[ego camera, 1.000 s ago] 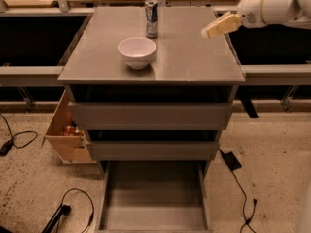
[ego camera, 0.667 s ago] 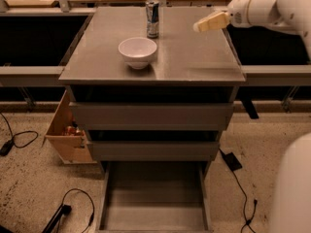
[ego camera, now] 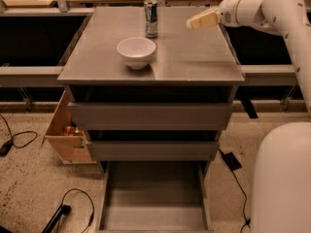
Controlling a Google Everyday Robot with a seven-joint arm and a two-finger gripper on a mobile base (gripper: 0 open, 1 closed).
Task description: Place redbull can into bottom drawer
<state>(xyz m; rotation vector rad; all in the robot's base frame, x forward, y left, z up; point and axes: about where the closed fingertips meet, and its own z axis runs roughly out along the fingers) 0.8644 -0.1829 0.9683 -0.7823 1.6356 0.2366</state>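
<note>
The redbull can's body [ego camera: 150, 16] is behind the white bowl. Next, my gripper closes on it just above its middle.
The redbull can [ego camera: 151, 18] stands upright at the back of the grey cabinet top [ego camera: 194, 57], just behind a white bowl [ego camera: 136, 52]. My gripper [ego camera: 193, 22] hovers above the cabinet top to the right of the can, about a can's height away from it, pointing left toward it. It holds nothing. The bottom drawer [ego camera: 153, 198] is pulled out wide at the foot of the cabinet, and its flat grey floor holds nothing.
Two grey drawers [ego camera: 150, 115] above the bottom one stand slightly out. A tan wooden box [ego camera: 65, 135] with items sits on the floor at the cabinet's left. Cables [ego camera: 73, 203] lie on the floor. Part of my white arm [ego camera: 282, 178] is at the lower right.
My gripper has moved left across the cabinet top toward the can. The can, bowl and drawers have not moved.
</note>
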